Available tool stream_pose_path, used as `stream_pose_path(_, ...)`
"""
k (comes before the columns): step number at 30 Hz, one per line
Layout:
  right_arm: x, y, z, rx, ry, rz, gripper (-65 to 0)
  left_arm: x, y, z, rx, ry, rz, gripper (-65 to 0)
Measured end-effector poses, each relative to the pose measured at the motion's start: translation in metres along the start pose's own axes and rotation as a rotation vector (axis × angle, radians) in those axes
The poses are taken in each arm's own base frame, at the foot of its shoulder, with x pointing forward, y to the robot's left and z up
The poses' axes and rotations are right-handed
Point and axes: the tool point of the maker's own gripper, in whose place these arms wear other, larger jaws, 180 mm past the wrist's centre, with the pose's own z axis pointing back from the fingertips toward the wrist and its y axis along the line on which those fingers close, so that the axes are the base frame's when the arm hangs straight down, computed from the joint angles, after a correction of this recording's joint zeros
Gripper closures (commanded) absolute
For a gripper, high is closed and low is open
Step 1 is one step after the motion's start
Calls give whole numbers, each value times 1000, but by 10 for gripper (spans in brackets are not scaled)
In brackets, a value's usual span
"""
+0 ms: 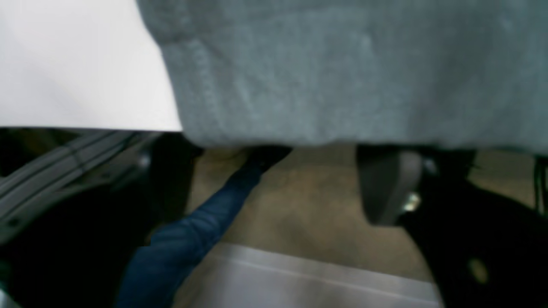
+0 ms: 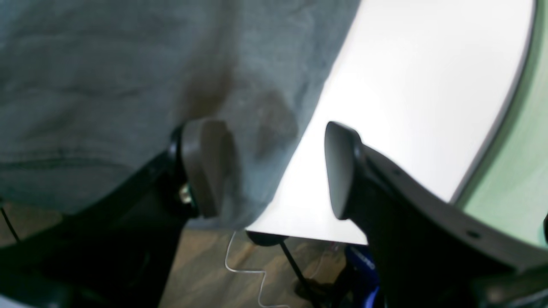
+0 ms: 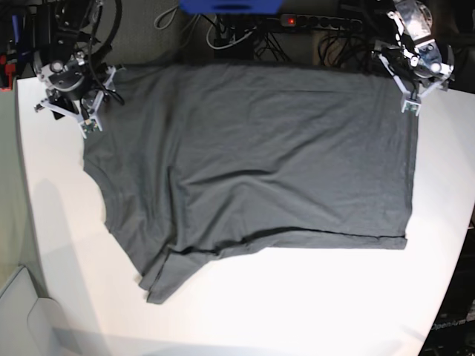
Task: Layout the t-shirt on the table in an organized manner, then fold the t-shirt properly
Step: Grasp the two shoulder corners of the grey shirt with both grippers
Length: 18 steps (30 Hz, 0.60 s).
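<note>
Next, my right gripper pinches the t-shirt's near corner [image 2: 257, 192] and lifts it away from me along with my left gripper, as the t-shirt's near edge is hanging over the edge of the table.
The dark grey t-shirt [image 3: 252, 148] lies spread on the white table [image 3: 297, 311], neckline to the right and hem to the left, with a crease along its far side and one sleeve [image 3: 159, 278] pointing away from me. My left gripper [image 3: 412, 93] is at the near left corner; in its wrist view the fingers [image 1: 385, 184] stand apart just below the shirt's overhanging edge [image 1: 342, 72], gripper [image 1: 278, 149] open. My right gripper [image 3: 85, 115] is at the near right corner, open [image 2: 272, 128], with one pad [image 2: 205, 167] against the fabric [image 2: 107, 64] and the other over bare table [image 2: 406, 107].
Beyond the table's near edge are a power strip and tangled cables [image 3: 319, 21] and a blue object [image 3: 230, 6]. A blue trouser-like shape [image 1: 192, 231] shows over tan floor below the edge. A grey box [image 3: 22, 311] sits off the far right corner.
</note>
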Motion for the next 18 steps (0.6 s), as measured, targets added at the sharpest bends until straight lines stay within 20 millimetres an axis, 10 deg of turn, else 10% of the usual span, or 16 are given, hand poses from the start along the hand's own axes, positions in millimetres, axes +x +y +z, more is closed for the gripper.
stream_pose_path(13, 1, 0, 0, 0, -2, 0, -295, 2, 1, 4, -5, -16, -5, -108)
stream_pose_path(18, 10, -4, -1, -10, -20, -3, -168, 11, 11, 19, 47, -38, -19, 0)
